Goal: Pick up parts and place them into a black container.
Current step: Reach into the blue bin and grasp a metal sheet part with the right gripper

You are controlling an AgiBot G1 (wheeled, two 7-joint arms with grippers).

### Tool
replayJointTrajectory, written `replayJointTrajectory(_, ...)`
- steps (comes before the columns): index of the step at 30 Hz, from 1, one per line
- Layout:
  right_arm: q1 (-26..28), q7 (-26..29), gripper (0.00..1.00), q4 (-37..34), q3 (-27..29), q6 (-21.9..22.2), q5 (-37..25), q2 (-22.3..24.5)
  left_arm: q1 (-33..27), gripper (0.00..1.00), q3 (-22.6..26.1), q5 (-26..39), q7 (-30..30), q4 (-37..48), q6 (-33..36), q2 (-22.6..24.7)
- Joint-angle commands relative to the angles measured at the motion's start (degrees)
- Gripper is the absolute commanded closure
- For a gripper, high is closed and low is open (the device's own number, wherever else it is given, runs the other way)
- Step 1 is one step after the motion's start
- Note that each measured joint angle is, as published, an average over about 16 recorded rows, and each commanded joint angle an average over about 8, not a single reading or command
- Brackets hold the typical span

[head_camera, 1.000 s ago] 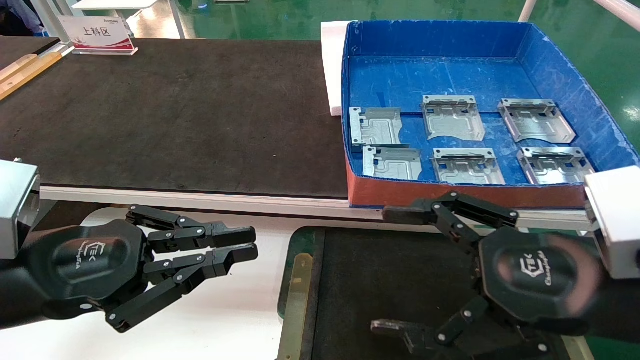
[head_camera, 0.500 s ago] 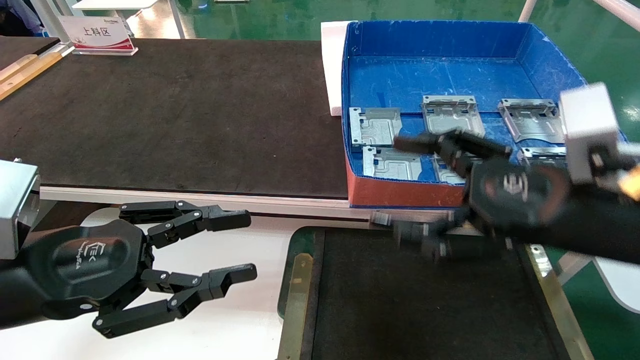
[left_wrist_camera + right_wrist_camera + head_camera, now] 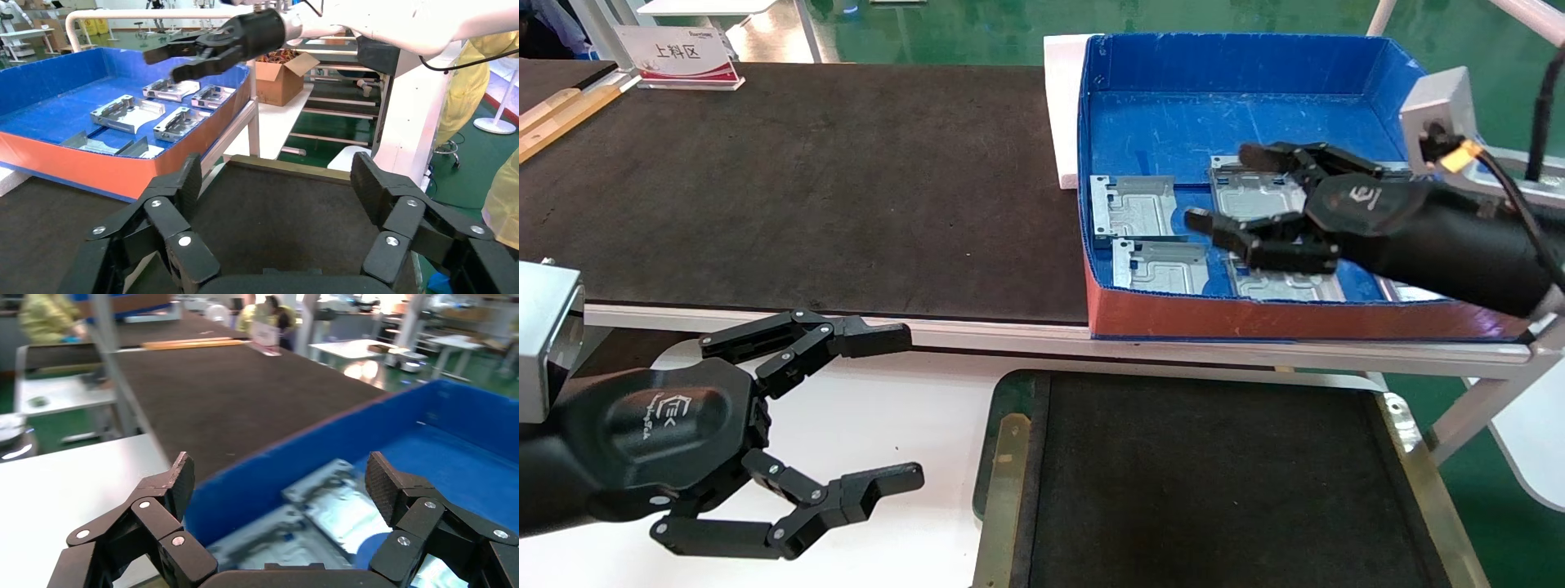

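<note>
I should close my right gripper on the side edge [image 3: 1216,193] facing the white foam of the middle silver-grey part in the far row of the blue box.
Several silver-grey parts [image 3: 1133,206] lie flat in two rows on the floor of a blue box [image 3: 1230,122]. My right gripper [image 3: 1222,188] is open and empty, hovering over the middle parts inside the box; in the right wrist view [image 3: 280,478] blurred parts [image 3: 343,502] lie below the jaws. The black container [image 3: 1008,388] sits near me, below the box, with nothing on its floor. My left gripper [image 3: 901,406] is open and empty over the white surface left of the container. In the left wrist view [image 3: 275,177] it faces the container [image 3: 287,166].
A long black table mat [image 3: 805,188] stretches left of the blue box, with a sign [image 3: 678,55] at its far left corner. White foam [image 3: 1060,106] stands against the box's left wall. The box has a red front wall [image 3: 1254,318].
My right gripper has come down a little from over the black container and moved forward over the blue box. My left gripper has gone from nearly shut to wide open, staying in place.
</note>
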Motion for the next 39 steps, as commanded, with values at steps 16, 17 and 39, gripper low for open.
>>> replayJointTrajectory(16,11.8,0.9,0.00,-19.1,-4.7,8.7,-9.4,-6.3,0.0,0.00,0.0,0.0,0.0,0.0,0.0,0.0)
replayJointTrajectory(17,12.4,1.7,0.00,-19.5,-5.2,9.2,-10.1,-6.6,0.0,0.00,0.0,0.0,0.0,0.0,0.0,0.0)
replayJointTrajectory(39,19.7,27.7,0.00,-25.6,-13.5,23.9,-22.8,-15.3,0.0,0.00,0.0,0.0,0.0,0.0,0.0,0.0)
